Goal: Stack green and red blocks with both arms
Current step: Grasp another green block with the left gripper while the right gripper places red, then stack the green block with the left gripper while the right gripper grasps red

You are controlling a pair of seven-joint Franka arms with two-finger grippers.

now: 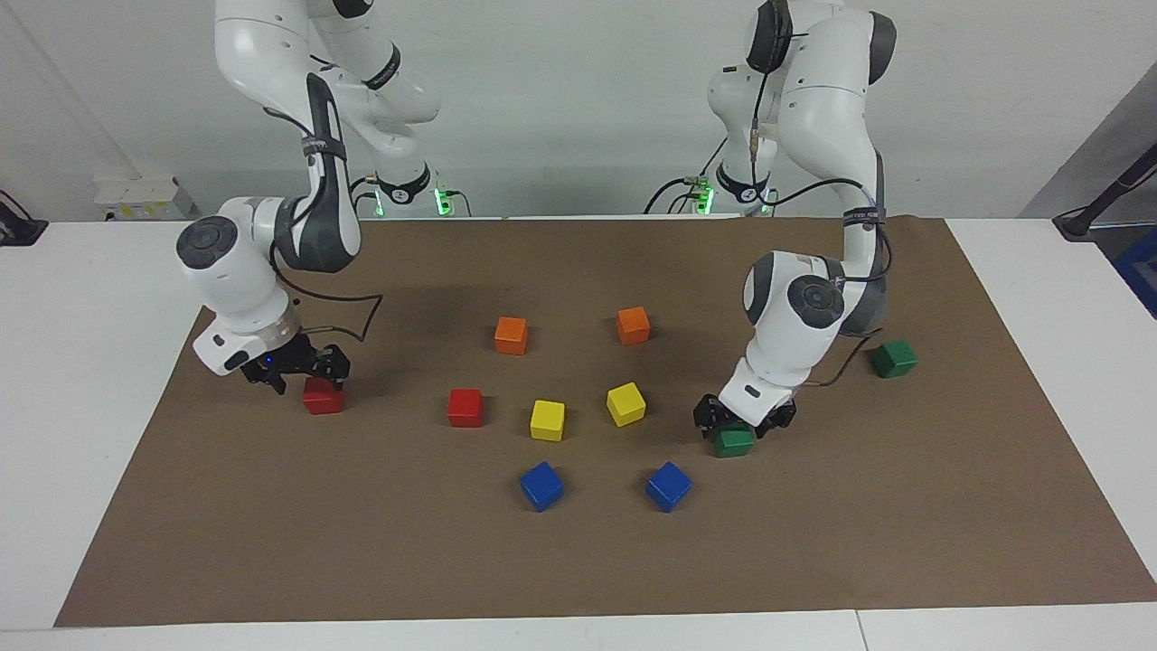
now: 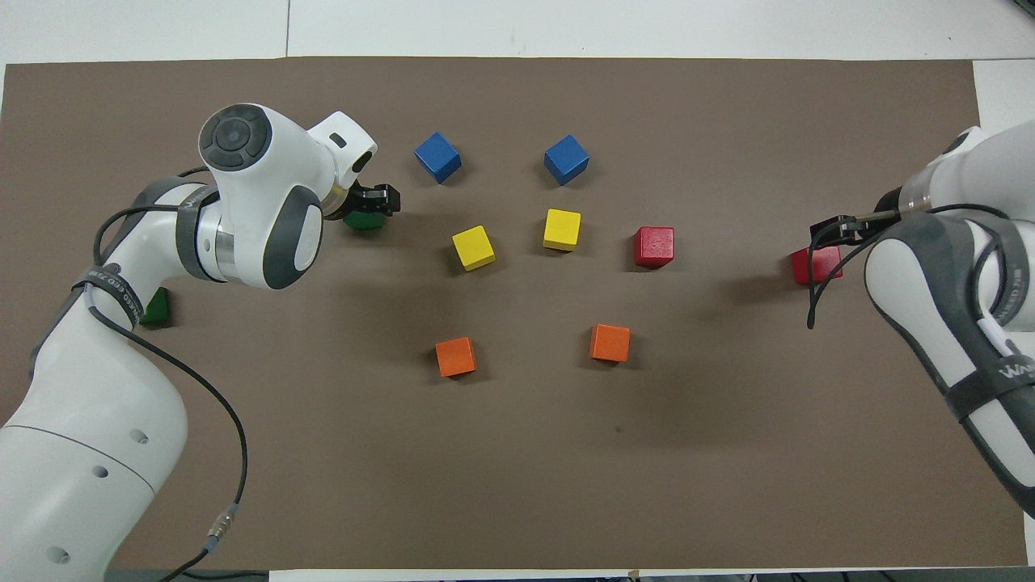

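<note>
I need to close my right gripper on the sides of the red block [image 2: 654, 246] beside the yellow cubes, because it should go onto the other red block.
Two red blocks and two green blocks lie on the brown mat. My right gripper [image 1: 303, 378] is raised at one red block [image 1: 323, 396] at the right arm's end of the mat, right beside and partly over it; gripper [image 2: 837, 234] and block [image 2: 817, 264] also show in the overhead view. The other red block [image 1: 465, 407] sits beside the yellow cubes. My left gripper [image 1: 741, 425] is down low on top of one green block [image 1: 733, 441], which shows partly under it [image 2: 362, 220]. The other green block [image 1: 894, 358] lies nearer the robots at the left arm's end.
Two orange cubes [image 1: 511, 334] [image 1: 633, 325], two yellow cubes [image 1: 547, 419] [image 1: 625, 403] and two blue cubes [image 1: 541, 485] [image 1: 669, 485] lie in the middle of the mat [image 1: 578, 561]. White table surrounds the mat.
</note>
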